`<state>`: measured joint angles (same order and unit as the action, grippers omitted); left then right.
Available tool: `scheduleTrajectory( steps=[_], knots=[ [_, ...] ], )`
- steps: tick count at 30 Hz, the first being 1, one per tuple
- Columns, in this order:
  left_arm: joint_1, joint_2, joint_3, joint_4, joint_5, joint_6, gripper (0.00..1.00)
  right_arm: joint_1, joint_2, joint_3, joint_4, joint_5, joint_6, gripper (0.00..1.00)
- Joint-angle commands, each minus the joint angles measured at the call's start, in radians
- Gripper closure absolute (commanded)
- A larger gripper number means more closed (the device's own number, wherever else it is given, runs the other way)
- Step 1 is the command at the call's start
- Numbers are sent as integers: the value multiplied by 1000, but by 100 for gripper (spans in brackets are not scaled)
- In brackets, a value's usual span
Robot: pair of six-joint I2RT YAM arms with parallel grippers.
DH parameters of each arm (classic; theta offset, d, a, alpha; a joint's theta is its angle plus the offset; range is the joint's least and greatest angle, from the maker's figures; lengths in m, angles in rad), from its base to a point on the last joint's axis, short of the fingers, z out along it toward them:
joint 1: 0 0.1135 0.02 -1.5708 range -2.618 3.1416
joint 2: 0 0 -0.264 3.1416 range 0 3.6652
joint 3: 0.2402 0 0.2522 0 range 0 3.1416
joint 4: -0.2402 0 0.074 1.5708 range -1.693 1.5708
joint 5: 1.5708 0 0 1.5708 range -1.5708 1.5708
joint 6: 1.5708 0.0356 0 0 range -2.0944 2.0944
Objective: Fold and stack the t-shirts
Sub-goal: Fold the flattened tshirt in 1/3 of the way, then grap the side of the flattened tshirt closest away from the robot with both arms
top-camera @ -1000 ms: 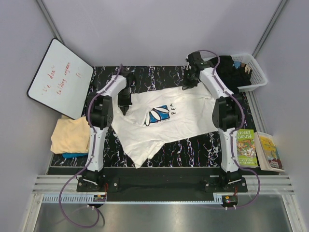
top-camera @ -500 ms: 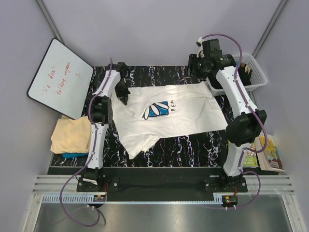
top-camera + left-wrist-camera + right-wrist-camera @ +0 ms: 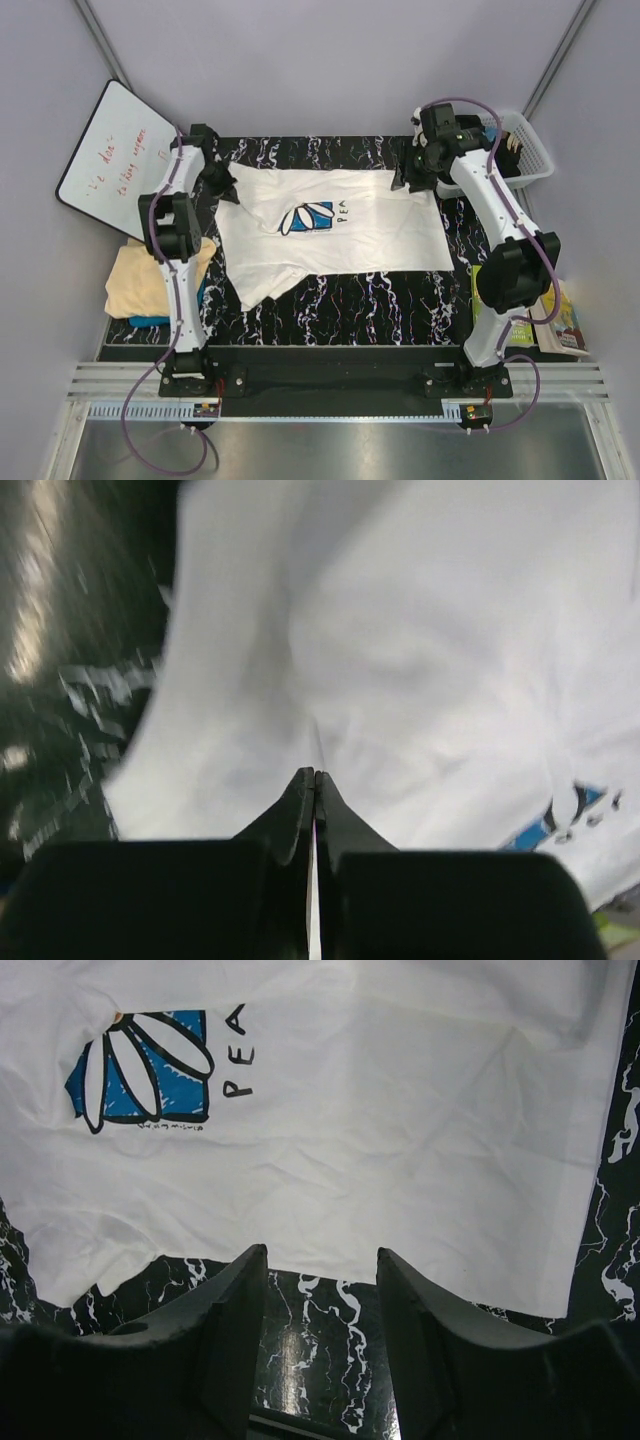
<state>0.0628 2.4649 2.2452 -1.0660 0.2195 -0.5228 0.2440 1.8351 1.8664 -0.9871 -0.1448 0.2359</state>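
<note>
Next, I close my right gripper on the near corner (image 3: 450, 268) (image 3: 566, 1313) of the white t-shirt, the corner that is closest to the books.
The white t-shirt (image 3: 340, 240) with a blue daisy print (image 3: 305, 217) lies spread on the black marbled table (image 3: 380, 300). My left gripper (image 3: 226, 190) is shut on the shirt's far left corner. In the left wrist view the jaws (image 3: 315, 773) are pressed together with a sliver of white cloth (image 3: 400, 660) between them. My right gripper (image 3: 405, 182) is open and empty at the shirt's far right edge. In the right wrist view it (image 3: 322, 1260) hovers high above the shirt (image 3: 400, 1140), which fills most of the view. The peach shirt (image 3: 145, 280) lies on the teal one (image 3: 155, 321), on the table's left side.
A whiteboard (image 3: 115, 160) leans at the far left. A white basket (image 3: 520, 150) with dark items stands at the far right. Books (image 3: 560, 315) lie by the right arm's base.
My left gripper has pulled the shirt's corner left and away from me. The shirt has shifted left and lies flatter. My right arm lifted, and now hovers at the shirt's far right edge.
</note>
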Motion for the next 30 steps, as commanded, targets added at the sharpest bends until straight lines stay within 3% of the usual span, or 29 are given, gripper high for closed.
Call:
scheduleTrajectory(
  steps=[1, 3, 7, 10, 12, 15, 18, 23, 30],
  knots=[
    [-110, -415, -291, 138, 41, 75, 99, -3, -102, -78, 2, 63, 13, 44],
    [-156, -556, -393, 158, 32, 87, 87, -5, -131, -142, 1, 111, 19, 44],
    [-222, -748, -677, 182, 15, 83, 79, -23, -189, -285, 1, 203, 74, 47],
    [-242, -863, -859, 184, 18, 73, 60, -89, -223, -406, 1, 209, 135, 49],
    [-254, -944, -980, 182, 6, 73, 40, -129, -244, -491, 2, 205, 174, 50],
    [-277, -1040, -1108, 181, -11, 73, 20, -204, -267, -585, 8, 215, 203, 51],
    [-317, -1112, -1196, 179, -52, 73, 6, -280, -275, -647, 33, 215, 209, 52],
    [-437, -1143, -1269, 175, -129, 64, 1, -382, -234, -691, 85, 156, 214, 54],
    [-642, -1074, -1283, 181, -250, 41, 8, -402, -174, -707, 154, 56, 218, 56]
  ],
)
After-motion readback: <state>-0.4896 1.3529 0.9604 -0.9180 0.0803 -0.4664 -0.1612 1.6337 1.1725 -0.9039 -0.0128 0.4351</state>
